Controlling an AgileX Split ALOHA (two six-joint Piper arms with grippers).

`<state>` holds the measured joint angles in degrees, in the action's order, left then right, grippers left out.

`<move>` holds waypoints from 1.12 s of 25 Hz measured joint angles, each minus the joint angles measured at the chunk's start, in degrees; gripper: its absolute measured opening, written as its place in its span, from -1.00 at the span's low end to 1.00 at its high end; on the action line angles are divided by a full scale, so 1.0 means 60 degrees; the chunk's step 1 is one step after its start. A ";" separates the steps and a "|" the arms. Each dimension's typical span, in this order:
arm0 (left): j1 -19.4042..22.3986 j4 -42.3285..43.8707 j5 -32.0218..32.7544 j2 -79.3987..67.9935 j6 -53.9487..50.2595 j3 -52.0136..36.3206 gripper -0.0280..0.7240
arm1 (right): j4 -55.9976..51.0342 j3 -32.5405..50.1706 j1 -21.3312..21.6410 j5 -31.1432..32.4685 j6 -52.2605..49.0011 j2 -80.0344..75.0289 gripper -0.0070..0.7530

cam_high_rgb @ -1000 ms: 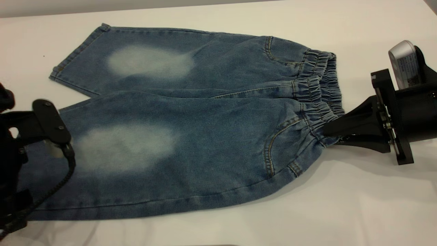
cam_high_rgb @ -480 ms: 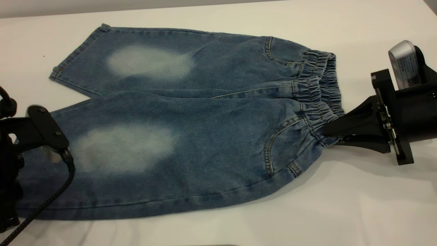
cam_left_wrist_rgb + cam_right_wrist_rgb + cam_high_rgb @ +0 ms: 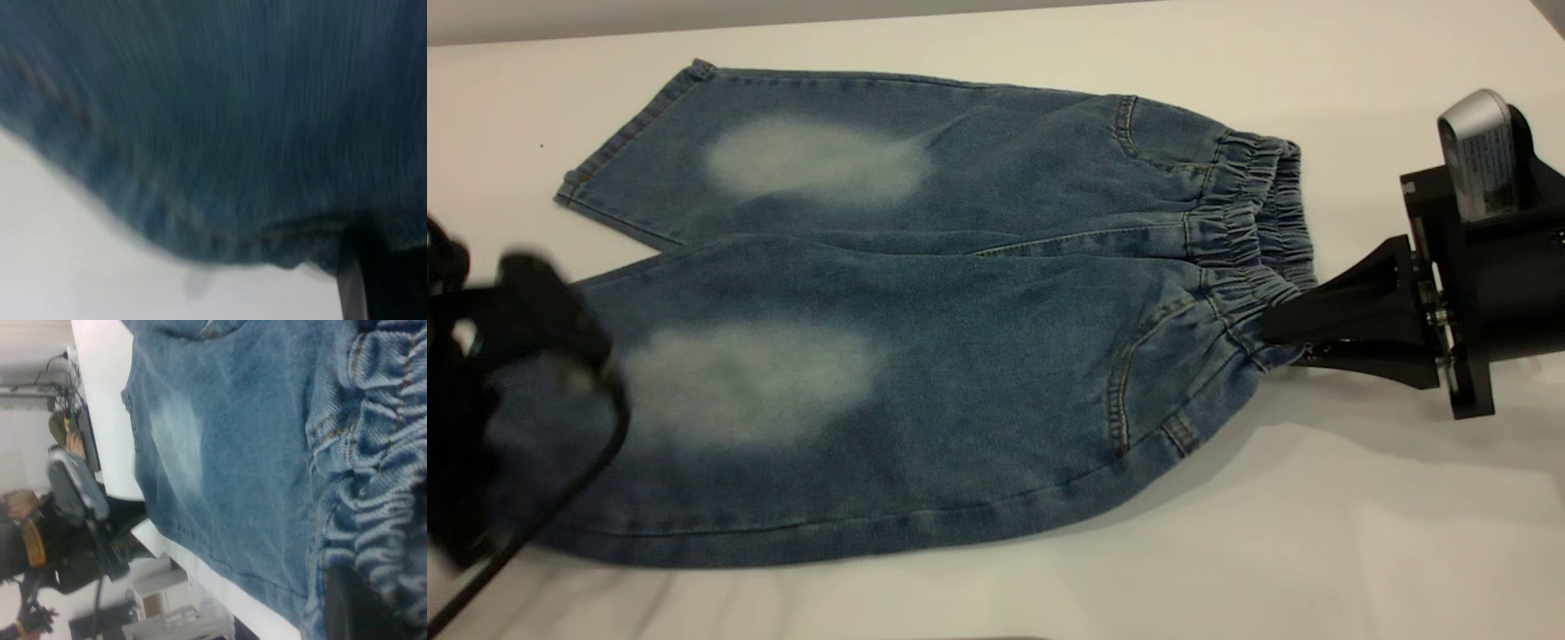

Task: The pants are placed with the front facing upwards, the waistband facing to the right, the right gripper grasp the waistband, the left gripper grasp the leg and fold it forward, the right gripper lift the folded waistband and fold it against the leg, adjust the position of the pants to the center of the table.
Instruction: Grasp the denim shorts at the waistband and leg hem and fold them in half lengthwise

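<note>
My left gripper is going to release the near leg's hem on the far leg (image 3: 744,81) beside its back hem corner.
The blue denim pants (image 3: 960,356) lie front up on the white table (image 3: 1316,533), both legs pointing left. Their gathered waistband (image 3: 1254,213) is at the right. My right gripper (image 3: 1272,327) is shut on the near end of the waistband and holds it a little off the table; the ruffles (image 3: 373,453) fill the right wrist view beside a dark finger (image 3: 347,600). My left gripper (image 3: 534,356) sits blurred over the near leg's hem. In the left wrist view the leg's denim (image 3: 233,133) hangs over the table, pinched by a dark finger (image 3: 357,280).
The far leg (image 3: 783,160) lies flat toward the table's back edge. Bare tabletop spreads in front of the pants and to the right. The left arm's black cable (image 3: 560,498) trails over the near hem. Off-table furniture and clutter (image 3: 60,520) appear in the right wrist view.
The right gripper rose slightly and drew the waistband corner up. The left gripper dipped left, then moved fast; the near leg's hem corner has shifted right.
</note>
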<state>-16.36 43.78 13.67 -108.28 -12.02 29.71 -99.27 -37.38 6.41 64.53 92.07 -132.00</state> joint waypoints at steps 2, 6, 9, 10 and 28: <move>0.0000 0.0009 -0.0169 0.0575 -0.0049 0.0000 -0.87 | 0.0269 0.0000 0.0000 0.0000 -0.0010 0.0289 -0.88; 0.0000 0.0016 -0.0048 0.1952 -0.0107 0.0000 -0.87 | 0.0970 0.0000 0.0000 0.0007 -0.0504 0.1041 -0.88; 0.0000 0.0016 0.0217 0.3032 -0.0194 0.0000 -0.87 | 0.1414 0.0087 0.0000 0.0007 -0.1070 0.1458 -0.88; 0.0000 0.0016 0.0363 0.3424 -0.0194 0.0000 -0.87 | 0.1467 0.0209 0.0000 0.0007 -0.1216 0.1574 -0.88; 0.0095 0.5812 0.0918 0.3698 -0.5890 0.1940 -0.87 | -0.0855 0.1378 0.0000 0.0070 -0.4285 0.1882 -0.88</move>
<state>-15.79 78.65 19.17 -86.09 -47.36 41.35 -104.41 -29.11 6.41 64.95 66.36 -120.71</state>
